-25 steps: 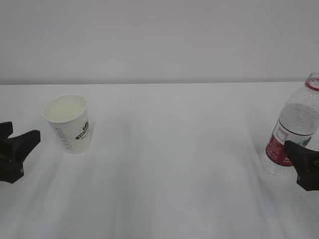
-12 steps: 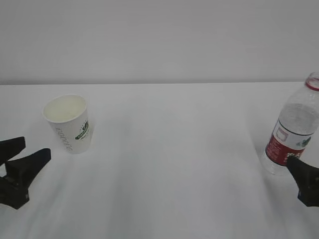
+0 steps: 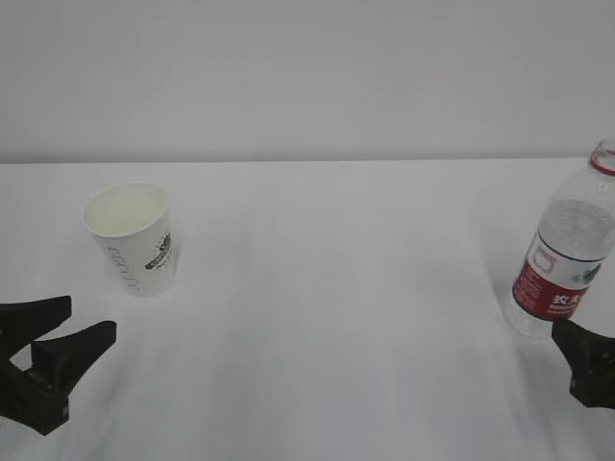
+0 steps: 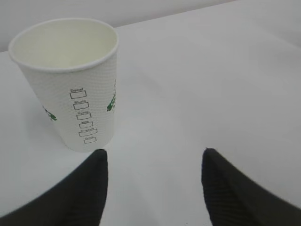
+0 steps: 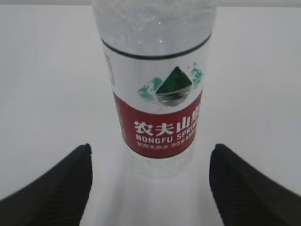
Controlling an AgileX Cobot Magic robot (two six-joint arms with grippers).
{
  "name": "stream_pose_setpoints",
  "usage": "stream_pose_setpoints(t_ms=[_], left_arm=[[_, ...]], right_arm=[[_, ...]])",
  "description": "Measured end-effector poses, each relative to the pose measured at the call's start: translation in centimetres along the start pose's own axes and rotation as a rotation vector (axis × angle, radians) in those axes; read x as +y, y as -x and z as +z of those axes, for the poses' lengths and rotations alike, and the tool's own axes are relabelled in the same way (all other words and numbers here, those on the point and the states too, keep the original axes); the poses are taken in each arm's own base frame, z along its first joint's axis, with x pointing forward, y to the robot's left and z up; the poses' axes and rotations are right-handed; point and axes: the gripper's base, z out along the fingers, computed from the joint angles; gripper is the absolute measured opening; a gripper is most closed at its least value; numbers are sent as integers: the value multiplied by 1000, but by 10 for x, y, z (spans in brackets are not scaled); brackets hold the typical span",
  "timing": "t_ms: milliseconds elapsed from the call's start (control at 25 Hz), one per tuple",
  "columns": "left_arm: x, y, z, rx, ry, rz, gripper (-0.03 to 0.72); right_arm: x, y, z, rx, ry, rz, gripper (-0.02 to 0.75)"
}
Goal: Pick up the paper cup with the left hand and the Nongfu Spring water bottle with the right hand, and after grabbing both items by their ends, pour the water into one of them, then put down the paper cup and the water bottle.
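Observation:
My right gripper is going to close around the label point(image 3: 553, 276) point(image 5: 159, 103) of the Nongfu Spring water bottle, just under the bottle's dark line.
The white paper cup point(image 3: 133, 240) with its green logo stands upright at the left of the table. In the left wrist view the paper cup point(image 4: 70, 84) is ahead and left of my left gripper point(image 4: 153, 155), which is open and empty. That gripper point(image 3: 86, 319) sits low, near the front edge and apart from the cup. The Nongfu Spring water bottle point(image 3: 567, 259) stands upright at the far right, uncapped, with a red neck ring. My right gripper point(image 5: 150, 148) is open just short of the bottle point(image 5: 157, 84), not touching it. Whether water is in either, I cannot tell.
The white table point(image 3: 336, 317) runs back to a pale wall. Only part of the right gripper point(image 3: 584, 363) shows at the lower right edge of the exterior view.
Both grippers have drawn back toward the front edge, away from the cup and the bottle. The left one also shifted right. Cup and bottle have not moved.

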Motion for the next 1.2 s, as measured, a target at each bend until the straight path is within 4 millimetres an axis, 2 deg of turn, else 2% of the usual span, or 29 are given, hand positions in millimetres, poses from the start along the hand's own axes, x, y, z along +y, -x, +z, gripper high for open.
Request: stream_pose_setpoints(t_ms=[160, 560, 840, 1200], left_arm=[[0, 0, 0, 0, 0, 0, 461], [0, 0, 0, 0, 2, -1, 461], [0, 0, 0, 0, 2, -1, 461], [0, 0, 0, 0, 2, -1, 461]], right_arm=[[0, 6, 9, -25, 0, -2, 586], [0, -4, 27, 38, 9, -9, 587], [2, 0, 33, 18, 35, -20, 650], [0, 10, 43, -26, 16, -14, 662]])
